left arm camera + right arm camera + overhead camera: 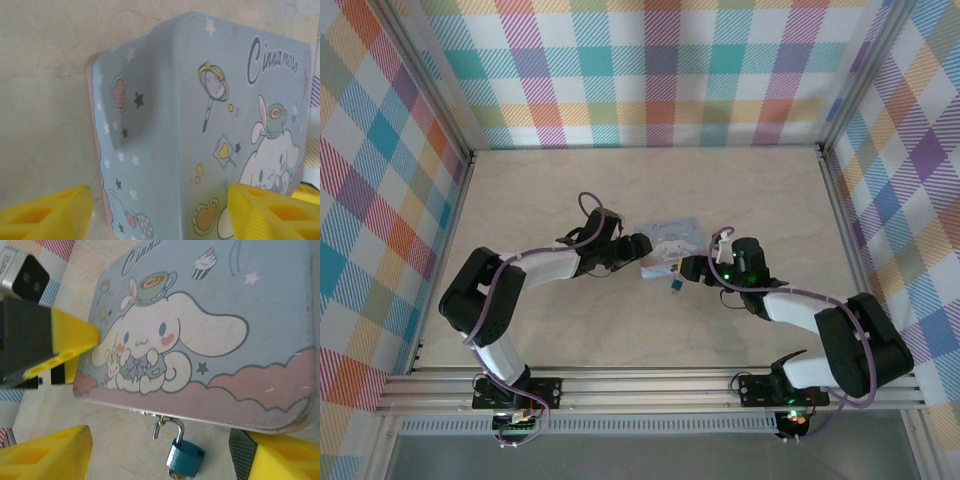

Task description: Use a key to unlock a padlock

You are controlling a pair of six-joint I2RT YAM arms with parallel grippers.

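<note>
The padlock's open shackle hooks through the tin's hasp, so my left gripper will steady the tin while my right gripper closes on the shackle.
The padlock (186,457), with a blue-teal body, hangs on the front edge of the light-blue cartoon tin (210,305). Its silvery shackle (172,424) is sprung open, the free leg out of the body and still hooked in the tin's hasp. A silvery bit pokes from under the body; I cannot tell whether it is the key. My right gripper (160,457) is open, its yellow fingers on either side of the padlock and apart from it. My left gripper (160,215) is open around a corner of the tin (190,125). From above, the padlock (675,284) lies just in front of the tin (670,243).
The left gripper's finger (67,337) reaches over the tin's left end in the right wrist view. In the top view both grippers, left (642,246) and right (688,268), meet at the tin mid-table. Plaid walls (650,70) and metal rails enclose the beige tabletop (560,330).
</note>
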